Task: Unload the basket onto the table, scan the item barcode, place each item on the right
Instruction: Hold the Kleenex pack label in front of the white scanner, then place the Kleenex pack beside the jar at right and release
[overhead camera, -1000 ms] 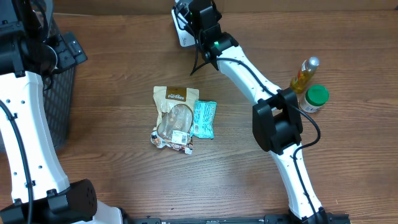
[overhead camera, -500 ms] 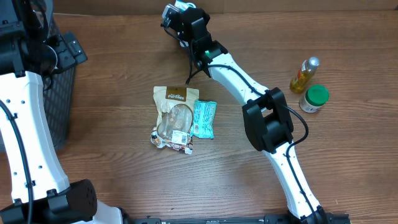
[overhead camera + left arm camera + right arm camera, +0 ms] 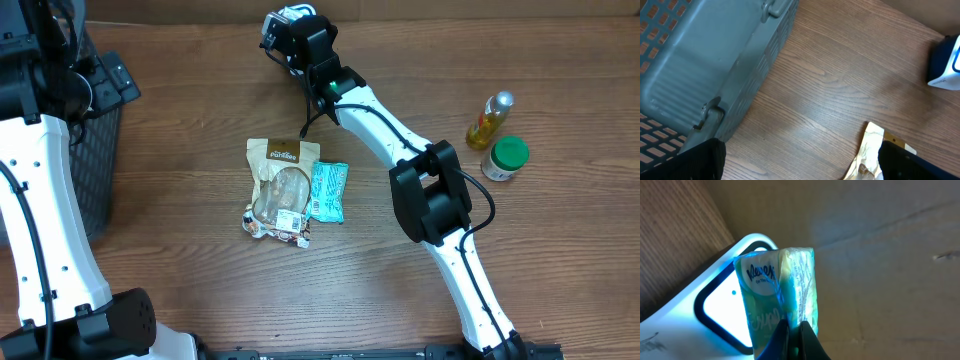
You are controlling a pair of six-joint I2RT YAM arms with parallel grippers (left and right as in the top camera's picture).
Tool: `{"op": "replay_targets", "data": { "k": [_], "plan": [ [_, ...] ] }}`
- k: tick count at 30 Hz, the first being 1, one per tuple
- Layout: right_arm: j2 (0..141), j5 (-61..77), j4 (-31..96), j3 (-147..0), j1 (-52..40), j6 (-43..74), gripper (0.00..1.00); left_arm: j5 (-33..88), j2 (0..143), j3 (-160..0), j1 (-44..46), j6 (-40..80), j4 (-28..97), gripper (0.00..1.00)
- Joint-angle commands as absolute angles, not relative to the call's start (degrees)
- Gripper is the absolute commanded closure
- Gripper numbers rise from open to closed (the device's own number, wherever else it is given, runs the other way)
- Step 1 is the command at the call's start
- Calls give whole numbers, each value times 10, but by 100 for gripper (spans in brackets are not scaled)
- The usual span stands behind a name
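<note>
My right gripper will let go of the Kleenex tissue pack on the bare wood (image 3: 440, 164) beside the yellow bottle and green-lidded jar.
My right gripper (image 3: 794, 330) is shut on the lower edge of a green-and-blue Kleenex tissue pack (image 3: 780, 290), held upright. Just behind the pack is the white scanner (image 3: 685, 325), whose black-framed window (image 3: 722, 307) glows bright. From above, the right gripper (image 3: 290, 35) is at the table's far edge, and the arm covers most of the scanner. In the left wrist view the scanner (image 3: 946, 65) shows at the right edge. My left gripper (image 3: 800, 167) stands wide open over bare wood, holding nothing.
A brown snack bag (image 3: 283, 185) and a teal packet (image 3: 328, 191) lie side by side mid-table. A yellow bottle (image 3: 490, 120) and a green-lidded jar (image 3: 505, 157) stand at the right. A dark mesh basket (image 3: 100, 160) sits at the left, beside the left arm.
The right gripper swung left along the far edge with the tissue pack, then nearly stopped. The left arm and the table items have not moved.
</note>
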State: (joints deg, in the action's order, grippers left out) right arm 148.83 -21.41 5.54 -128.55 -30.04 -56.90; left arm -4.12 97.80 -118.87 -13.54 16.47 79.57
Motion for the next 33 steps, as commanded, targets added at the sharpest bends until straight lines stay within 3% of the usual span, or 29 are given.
{"op": "replay_targets", "data": {
  "k": [1,9,14,19,26,33],
  "plan": [
    [1496,-221,41,-1285,-298,-524,96,-40,981,-1193,-135,163,795,0],
    [1459,-289,-7,-1287,-311,-475,96,-40,981,-1193,-135,163,795,0],
    [1386,-284,62,-1287,-326,-427,96,-40,981,-1193,-135,163,795,1],
    [1306,-284,217,-1287,-331,-306,96,-40,981,-1193,-135,163,795,1],
    [1240,-190,579,-1287,-298,30,96,-40,981,-1193,-135,163,795,0],
    [1264,-88,828,-1272,-247,150,96,-40,981,-1193,-135,163,795,0]
  ]
}}
